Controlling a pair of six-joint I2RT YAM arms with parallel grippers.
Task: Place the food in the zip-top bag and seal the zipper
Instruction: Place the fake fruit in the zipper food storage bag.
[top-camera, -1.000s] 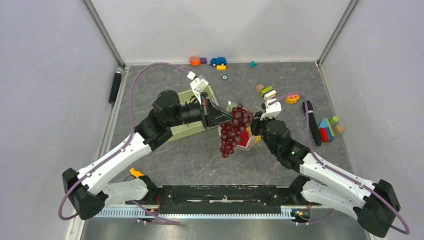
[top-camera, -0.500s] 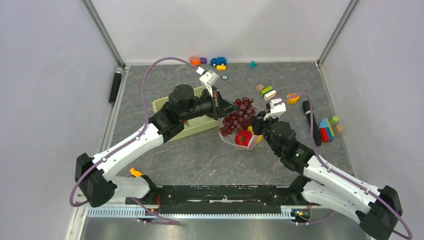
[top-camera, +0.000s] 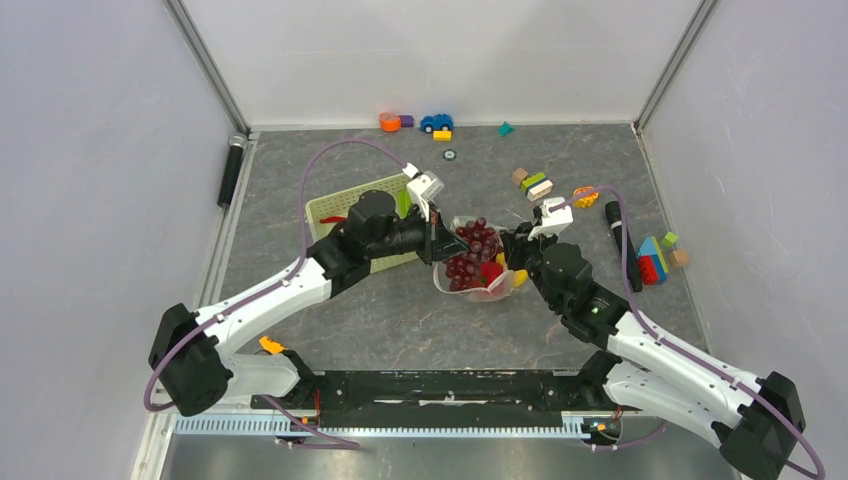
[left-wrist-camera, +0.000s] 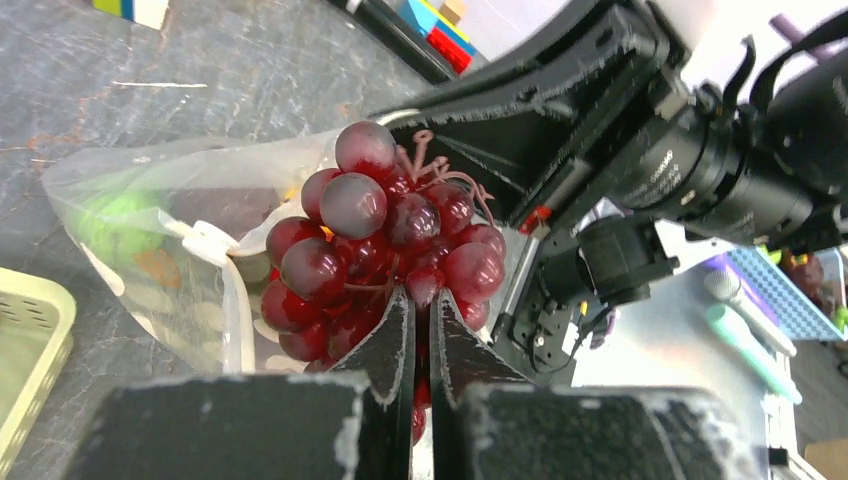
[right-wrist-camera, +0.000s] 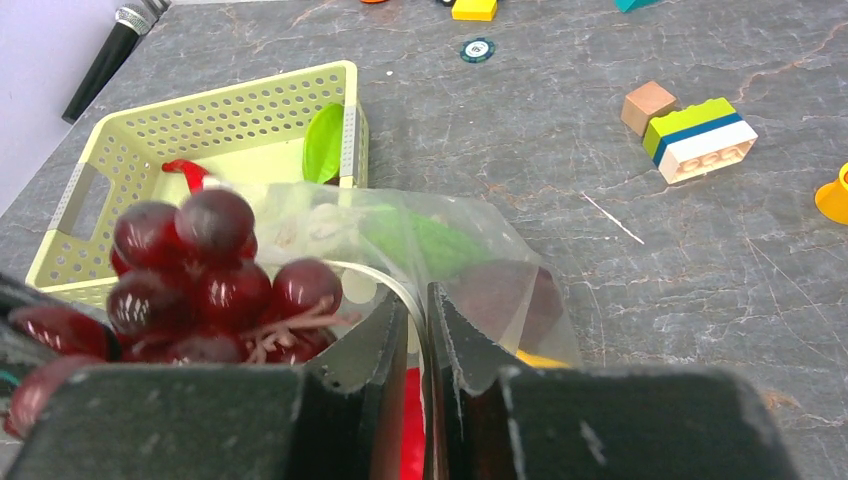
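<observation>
The dark red grape bunch will leave my left gripper inside the clear dotted bag (top-camera: 486, 268), against the red piece.
The clear dotted zip-top bag (top-camera: 447, 283) stands open at the table's middle. My right gripper (top-camera: 519, 252) is shut on the bag's rim with the whitish zipper strip (right-wrist-camera: 385, 282) between its jaws. My left gripper (top-camera: 441, 242) is shut on the dark red grape bunch (top-camera: 472, 252) and holds it in the bag's mouth; the bunch shows in the left wrist view (left-wrist-camera: 385, 225) and the right wrist view (right-wrist-camera: 205, 275). A red piece (top-camera: 491, 271) and a yellow piece (top-camera: 520, 277) lie in the bag. A green piece (right-wrist-camera: 425, 240) and a dark brown piece (right-wrist-camera: 510, 290) show through the plastic.
A pale green lattice basket (top-camera: 335, 208) sits left of the bag, with a green leaf (right-wrist-camera: 323, 142) and a red piece (right-wrist-camera: 186, 172) in it. Coloured blocks (top-camera: 536, 184), a blue toy car (top-camera: 436, 122), a black marker (top-camera: 622, 243) and a microphone (top-camera: 231, 170) lie around.
My left gripper has brought the grape bunch from hanging above the bag down into the bag's mouth. The left arm has moved down and still reaches over the basket. The right gripper kept its hold.
</observation>
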